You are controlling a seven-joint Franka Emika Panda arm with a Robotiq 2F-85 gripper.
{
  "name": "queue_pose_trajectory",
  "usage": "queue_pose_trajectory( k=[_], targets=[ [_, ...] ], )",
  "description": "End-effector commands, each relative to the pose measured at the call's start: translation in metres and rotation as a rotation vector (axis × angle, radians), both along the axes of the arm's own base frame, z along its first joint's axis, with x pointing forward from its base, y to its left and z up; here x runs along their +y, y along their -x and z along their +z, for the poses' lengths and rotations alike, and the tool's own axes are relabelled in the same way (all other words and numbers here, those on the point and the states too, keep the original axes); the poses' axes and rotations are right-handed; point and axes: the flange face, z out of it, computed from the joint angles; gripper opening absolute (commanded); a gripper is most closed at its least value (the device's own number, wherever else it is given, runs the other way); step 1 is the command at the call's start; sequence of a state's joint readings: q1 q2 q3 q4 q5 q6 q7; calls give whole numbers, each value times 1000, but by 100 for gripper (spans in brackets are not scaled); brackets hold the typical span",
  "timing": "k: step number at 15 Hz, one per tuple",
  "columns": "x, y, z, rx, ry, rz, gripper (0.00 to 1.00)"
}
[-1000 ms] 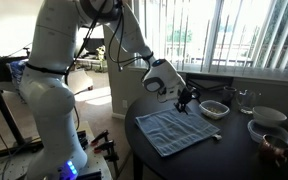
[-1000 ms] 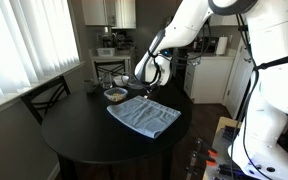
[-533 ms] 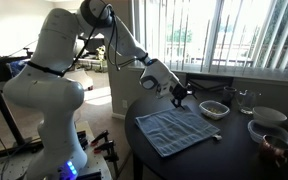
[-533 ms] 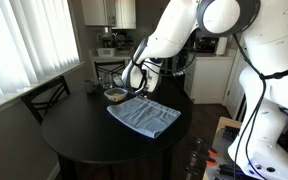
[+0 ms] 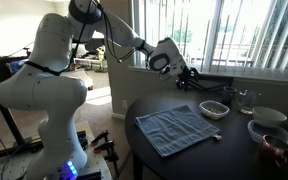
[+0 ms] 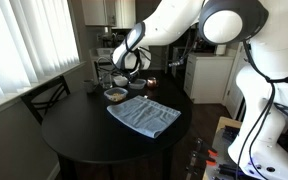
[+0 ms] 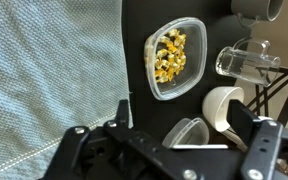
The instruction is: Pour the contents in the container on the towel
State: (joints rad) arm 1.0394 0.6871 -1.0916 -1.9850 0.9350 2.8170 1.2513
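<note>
The container's rim (image 5: pixel 202 105) (image 7: pixel 148 51) on the side facing the towel is the next place my gripper needs to go to and close on.
The container (image 7: pixel 169 58) is a small translucent bowl with yellow bits inside. It stands on the black table just beyond the towel's edge and shows in both exterior views (image 5: pixel 214 109) (image 6: pixel 115 95). The towel (image 7: pixel 44 80) is a blue-grey woven cloth lying flat on the table (image 5: pixel 176 128) (image 6: pixel 142 116). My gripper (image 7: pixel 189 125) is open and empty, its dark fingers spread wide. It hangs in the air above and beside the container (image 5: pixel 189 81) (image 6: pixel 134 74), touching nothing.
A clear glass (image 7: pixel 246 62), a white cup-like bowl (image 7: pixel 222 105) and a translucent tub (image 7: pixel 182 133) lie near the container. More bowls (image 5: pixel 268 124) stand at the edge of the round black table (image 6: pixel 74 135). A chair (image 6: pixel 44 98) stands by the window.
The gripper has risen from low over the towel's far edge and swung away to a higher spot near the container. The towel and bowls have not moved.
</note>
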Motion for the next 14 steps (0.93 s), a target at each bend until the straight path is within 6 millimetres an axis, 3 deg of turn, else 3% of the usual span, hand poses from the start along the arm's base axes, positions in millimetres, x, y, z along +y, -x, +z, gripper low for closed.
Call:
queue_pose_trajectory(
  k=[1, 3, 5, 14],
  targets=[
    [-4, -41, 32, 17, 70, -29, 100],
    [-6, -59, 37, 38, 110, -50, 100],
    [-13, -72, 27, 79, 132, -82, 100],
    [-9, -87, -66, 299, 93, -138, 100]
  ],
)
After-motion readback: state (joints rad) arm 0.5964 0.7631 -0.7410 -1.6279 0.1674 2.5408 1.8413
